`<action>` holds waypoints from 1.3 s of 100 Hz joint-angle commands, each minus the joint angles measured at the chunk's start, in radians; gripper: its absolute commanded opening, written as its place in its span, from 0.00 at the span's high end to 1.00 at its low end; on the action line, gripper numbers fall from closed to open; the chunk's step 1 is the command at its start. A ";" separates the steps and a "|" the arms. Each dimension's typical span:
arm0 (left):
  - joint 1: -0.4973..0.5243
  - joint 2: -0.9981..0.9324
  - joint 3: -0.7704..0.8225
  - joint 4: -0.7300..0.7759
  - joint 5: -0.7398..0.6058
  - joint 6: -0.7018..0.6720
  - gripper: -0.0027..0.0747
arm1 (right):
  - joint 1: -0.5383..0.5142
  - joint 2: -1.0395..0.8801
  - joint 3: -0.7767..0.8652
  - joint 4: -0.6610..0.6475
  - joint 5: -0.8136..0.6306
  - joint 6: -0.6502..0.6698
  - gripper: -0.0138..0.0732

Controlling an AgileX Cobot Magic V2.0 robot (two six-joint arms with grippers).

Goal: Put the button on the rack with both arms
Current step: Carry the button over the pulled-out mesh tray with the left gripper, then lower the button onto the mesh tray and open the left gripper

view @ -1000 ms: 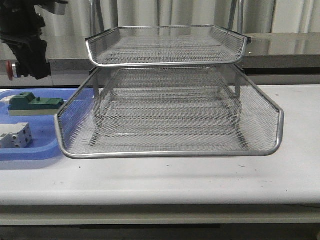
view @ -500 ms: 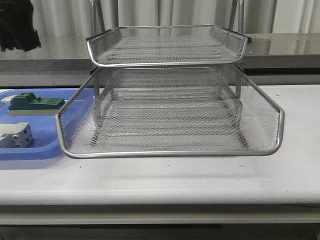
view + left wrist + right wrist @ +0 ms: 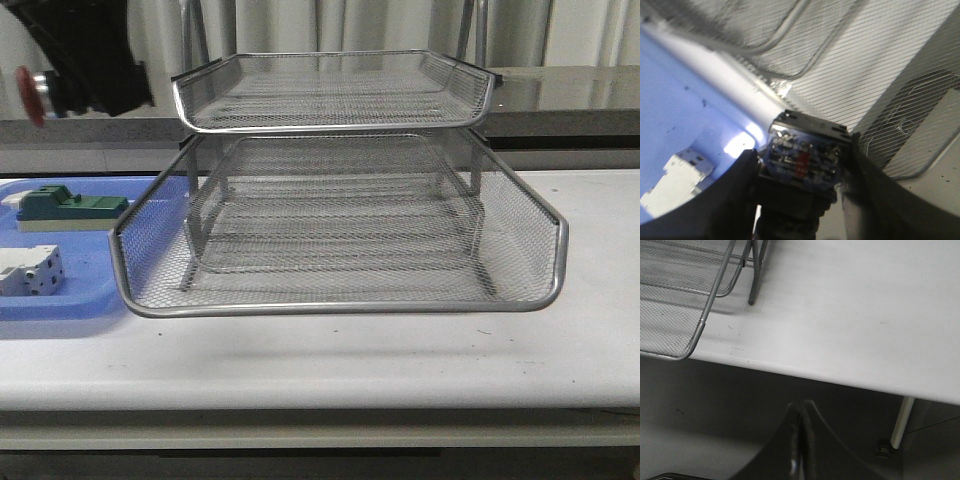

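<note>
My left gripper is going to let go of the button near the middle of the silver mesh rack's lower level (image 3: 310,214).
High at the front view's left edge, my left gripper (image 3: 75,85) holds the button (image 3: 32,95), its red cap pointing left, level with the rack's (image 3: 340,180) top tier and just left of it. In the left wrist view the gripper (image 3: 804,150) is shut on the button's black-and-blue body (image 3: 802,157), above the gap between the blue tray and the silver mesh rack (image 3: 790,45). My right gripper (image 3: 801,412) is shut on nothing and hangs above and in front of the table's front edge, near a corner of the rack (image 3: 680,315). The front view does not show it.
The blue plastic tray (image 3: 90,290) lies left of the rack and holds a green block (image 3: 70,208) and a white block-shaped switch (image 3: 30,270), which the left wrist view (image 3: 677,180) also shows. The white table (image 3: 865,315) extends right of the rack; a table leg (image 3: 901,422) stands below it.
My left arm rose partly out of the front view's top left corner, then came back in further right and higher, with the button's red cap showing again. The right arm's earlier state is not shown.
</note>
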 commanded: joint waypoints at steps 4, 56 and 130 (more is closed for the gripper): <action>-0.085 -0.038 -0.022 -0.034 -0.010 -0.013 0.98 | -0.004 0.006 -0.034 -0.009 -0.060 0.000 0.92; -0.247 0.128 -0.026 -0.045 -0.346 -0.013 0.99 | -0.004 0.006 -0.034 -0.009 -0.060 0.000 0.92; -0.247 0.169 -0.031 -0.043 -0.335 -0.013 0.33 | -0.004 0.006 -0.034 -0.009 -0.060 0.000 0.92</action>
